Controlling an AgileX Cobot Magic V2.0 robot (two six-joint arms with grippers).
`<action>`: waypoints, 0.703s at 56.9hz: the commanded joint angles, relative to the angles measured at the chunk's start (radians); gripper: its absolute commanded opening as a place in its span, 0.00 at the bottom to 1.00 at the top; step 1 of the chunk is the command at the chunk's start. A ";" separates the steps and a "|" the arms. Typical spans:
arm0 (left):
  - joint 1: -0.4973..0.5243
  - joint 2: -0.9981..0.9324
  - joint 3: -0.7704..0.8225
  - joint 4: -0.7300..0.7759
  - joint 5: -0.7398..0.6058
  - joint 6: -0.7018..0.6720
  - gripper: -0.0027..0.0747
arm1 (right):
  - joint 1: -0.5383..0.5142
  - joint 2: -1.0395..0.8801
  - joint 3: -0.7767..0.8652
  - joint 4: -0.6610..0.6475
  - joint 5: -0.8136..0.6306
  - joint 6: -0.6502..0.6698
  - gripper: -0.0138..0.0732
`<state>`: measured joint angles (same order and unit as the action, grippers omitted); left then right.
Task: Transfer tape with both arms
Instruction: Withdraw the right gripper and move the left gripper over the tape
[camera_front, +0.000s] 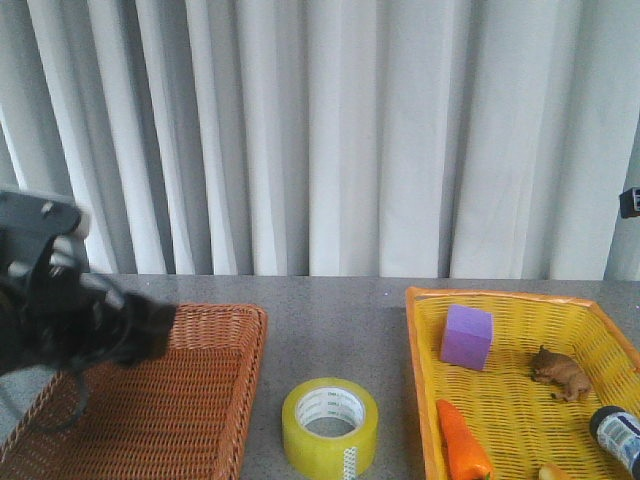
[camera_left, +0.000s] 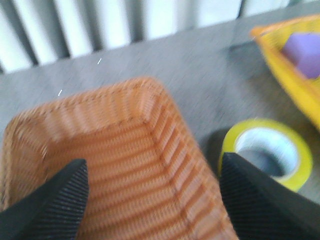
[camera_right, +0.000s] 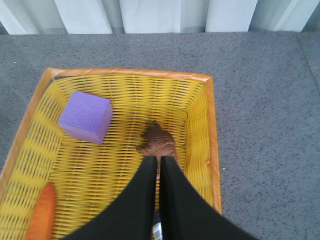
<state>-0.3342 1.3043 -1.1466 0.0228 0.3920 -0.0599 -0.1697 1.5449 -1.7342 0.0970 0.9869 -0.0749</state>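
I need to move my left gripper to the yellow tape next and close it on the tape's side (camera_front: 293, 412) (camera_left: 229, 142) that is nearest the brown wicker basket.
The tape (camera_front: 330, 427) is a yellow roll with a white core. It lies flat on the grey table between the two baskets and also shows in the left wrist view (camera_left: 267, 152). My left arm (camera_front: 70, 320) hangs over the brown wicker basket (camera_front: 215, 340). Its gripper (camera_left: 155, 200) is open and empty above the basket's inside, and the tape lies just past one of its fingertips (camera_left: 250, 185). My right gripper (camera_right: 159, 161) is shut and empty above the yellow basket (camera_right: 200, 125). Only a small black part of the right arm (camera_front: 630, 202) shows in the front view.
The yellow basket (camera_front: 420, 340) holds a purple cube (camera_front: 467, 336), a brown toy animal (camera_front: 562, 373), an orange carrot (camera_front: 462, 442) and a dark bottle (camera_front: 618, 436). White curtains (camera_front: 330, 130) hang behind the table.
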 joint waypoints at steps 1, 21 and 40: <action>-0.051 0.033 -0.131 -0.012 -0.039 0.002 0.67 | -0.013 -0.044 -0.014 0.024 -0.064 -0.010 0.15; -0.168 0.415 -0.632 -0.012 0.271 0.130 0.62 | -0.011 -0.044 -0.014 0.019 -0.052 -0.010 0.15; -0.178 0.683 -0.800 0.017 0.398 0.085 0.62 | -0.011 -0.044 -0.014 0.016 -0.051 -0.010 0.15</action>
<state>-0.5055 1.9968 -1.9088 0.0257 0.8152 0.0402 -0.1752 1.5426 -1.7212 0.1097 0.9914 -0.0756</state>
